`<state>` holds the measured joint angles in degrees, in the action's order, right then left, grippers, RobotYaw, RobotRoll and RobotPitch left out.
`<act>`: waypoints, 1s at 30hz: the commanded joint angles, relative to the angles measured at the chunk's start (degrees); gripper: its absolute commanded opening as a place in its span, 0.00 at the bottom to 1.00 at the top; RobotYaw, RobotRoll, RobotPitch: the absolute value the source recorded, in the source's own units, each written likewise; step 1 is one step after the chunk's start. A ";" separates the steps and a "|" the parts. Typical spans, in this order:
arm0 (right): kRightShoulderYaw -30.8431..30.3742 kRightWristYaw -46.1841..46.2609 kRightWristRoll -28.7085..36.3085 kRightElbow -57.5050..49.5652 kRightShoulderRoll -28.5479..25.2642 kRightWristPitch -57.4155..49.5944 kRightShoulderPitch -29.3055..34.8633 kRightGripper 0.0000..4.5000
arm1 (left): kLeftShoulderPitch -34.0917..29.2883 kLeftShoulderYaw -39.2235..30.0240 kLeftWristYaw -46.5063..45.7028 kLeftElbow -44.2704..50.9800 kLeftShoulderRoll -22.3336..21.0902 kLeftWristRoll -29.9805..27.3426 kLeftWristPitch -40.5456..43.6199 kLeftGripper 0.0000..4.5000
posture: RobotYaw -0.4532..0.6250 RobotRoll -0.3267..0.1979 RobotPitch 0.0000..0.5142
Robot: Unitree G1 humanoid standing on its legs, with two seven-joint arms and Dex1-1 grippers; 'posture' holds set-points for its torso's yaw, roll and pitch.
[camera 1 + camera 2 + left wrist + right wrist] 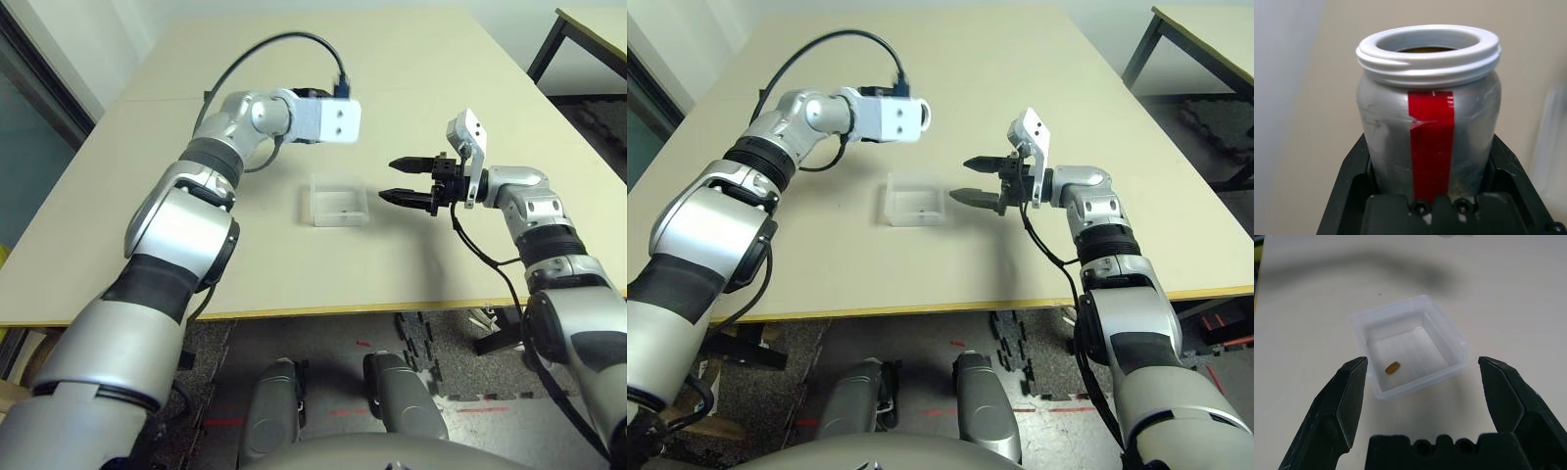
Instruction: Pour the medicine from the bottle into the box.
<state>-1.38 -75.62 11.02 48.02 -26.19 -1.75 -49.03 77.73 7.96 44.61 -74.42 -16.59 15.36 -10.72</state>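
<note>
The robot's left gripper will release the bottle on the bare table (252, 182) beside the box, across from the right gripper.
The bottle (1430, 132), silver-grey with a red strip and a white threaded rim, sits uncapped between the black fingers of my left gripper (1431, 164), which is shut on it. In the head views that arm's white wrist block (328, 119) hangs above the table just behind and to the left of the box (340, 199). The box is a clear, shallow square tray, and one small brown pellet of medicine (1393, 367) lies on its floor. My right gripper (407, 181) is open just right of the box, pointing at it and touching nothing.
The beige table (441, 274) stretches wide around the box, its front edge close to me. A second table (588, 39) stands at the back right, with dark floor mats (431, 343) below.
</note>
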 commanded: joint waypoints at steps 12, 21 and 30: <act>-0.69 -1.23 -1.66 2.44 -0.17 1.88 -0.94 1.00 | -14.75 -17.47 -7.67 12.99 -0.97 -18.82 15.66 0.59 | 0.29 0.62 0.19; -0.83 -1.22 -2.10 3.04 0.13 2.28 -1.18 1.00 | -19.37 -21.38 -12.23 11.30 0.00 -22.65 9.89 0.59 | 0.29 0.62 0.20; -0.78 -1.83 -2.27 2.41 -0.47 1.74 -1.21 1.00 | -20.60 -20.62 -18.44 4.33 -0.01 -20.97 1.29 0.59 | 0.27 0.62 0.19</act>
<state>-1.74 -77.09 9.24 50.35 -26.12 0.10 -49.79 57.53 -12.83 27.00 -68.92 -16.69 -6.20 -7.88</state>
